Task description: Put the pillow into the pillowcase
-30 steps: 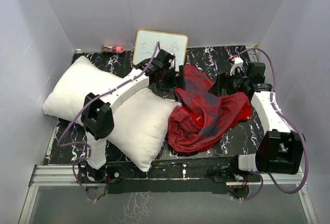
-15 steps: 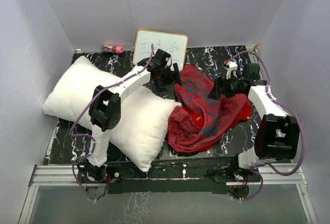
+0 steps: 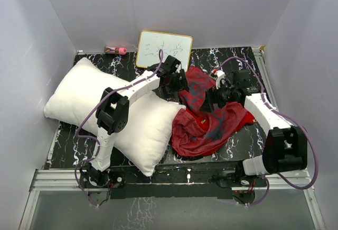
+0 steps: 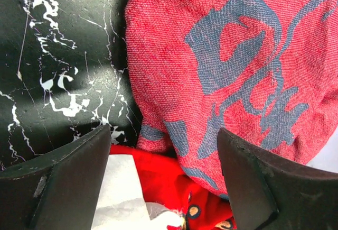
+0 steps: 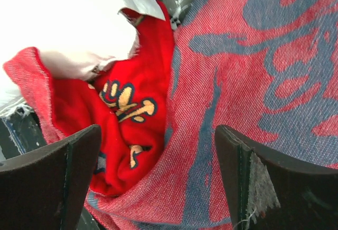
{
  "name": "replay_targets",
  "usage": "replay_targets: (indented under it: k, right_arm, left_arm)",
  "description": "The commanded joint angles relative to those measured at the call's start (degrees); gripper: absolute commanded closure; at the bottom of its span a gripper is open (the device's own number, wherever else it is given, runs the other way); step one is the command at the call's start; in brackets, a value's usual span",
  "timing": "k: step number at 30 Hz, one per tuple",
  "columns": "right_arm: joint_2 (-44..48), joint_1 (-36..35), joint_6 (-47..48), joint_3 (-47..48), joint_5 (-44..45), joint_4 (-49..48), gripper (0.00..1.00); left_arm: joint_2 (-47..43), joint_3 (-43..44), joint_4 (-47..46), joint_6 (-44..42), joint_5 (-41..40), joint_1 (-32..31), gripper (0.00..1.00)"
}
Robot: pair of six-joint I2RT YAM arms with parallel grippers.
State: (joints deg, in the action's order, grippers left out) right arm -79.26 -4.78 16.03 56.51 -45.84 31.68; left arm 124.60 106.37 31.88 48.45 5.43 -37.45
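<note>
I need to close my left gripper on the edge (image 3: 189,81) (image 4: 165,156) of the red pillowcase nearest the whiteboard, so that both grippers can lift the pillowcase.
The white pillow (image 3: 105,113) lies slantwise on the left half of the table. The red pillowcase (image 3: 211,127) is crumpled right of it, its woven red and blue inner side up. My left gripper (image 3: 177,84) hovers at the cloth's far left edge. In the left wrist view it (image 4: 163,180) is open, its fingers (image 4: 63,182) set either side of the pillowcase (image 4: 227,55) and a white patch (image 4: 124,187). My right gripper (image 3: 214,97) sits over the cloth's upper middle. It (image 5: 158,180) is open above a fold of pillowcase (image 5: 237,71), with white cloth (image 5: 63,24) beyond.
A small whiteboard (image 3: 163,50) leans on the back wall with a pink object (image 3: 115,50) to its left. Grey walls close in the black marble table (image 3: 243,140) on three sides. Purple cables loop from both arms.
My right gripper has moved left from the cloth's right edge to over its middle. The left gripper has shifted slightly right onto the cloth's edge. Both jaws have narrowed a little.
</note>
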Motion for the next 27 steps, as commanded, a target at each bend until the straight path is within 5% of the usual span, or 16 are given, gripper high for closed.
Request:
replay_targets:
  k: [1, 10, 16, 18, 27]
  right_arm:
    - [-1.6, -1.6, -2.1, 0.1, 7.8, -2.3, 0.11]
    - [-7.9, -4.4, -3.7, 2.2, 11.9, -2.8, 0.35]
    - [-7.5, -4.4, -1.3, 6.3, 9.6, 1.1, 0.82]
    - [-5.0, -3.4, -1.4, 9.5, 8.9, 1.1, 0.91]
    - [-0.4, 6.7, -8.0, 24.4, -1.8, -5.6, 0.92]
  left_arm:
    - [0.1, -1.3, -1.4, 0.5, 0.1, 0.3, 0.23]
    - [0.6, -1.4, -3.4, -0.6, 1.4, 0.2, 0.24]
    - [-3.4, 0.7, -4.6, -5.9, 1.4, 0.4, 0.21]
    - [-6.8, 0.6, -4.7, -8.7, 0.1, 0.7, 0.19]
    - [-31.8, -20.8, -15.7, -13.7, -1.0, 1.4, 0.11]
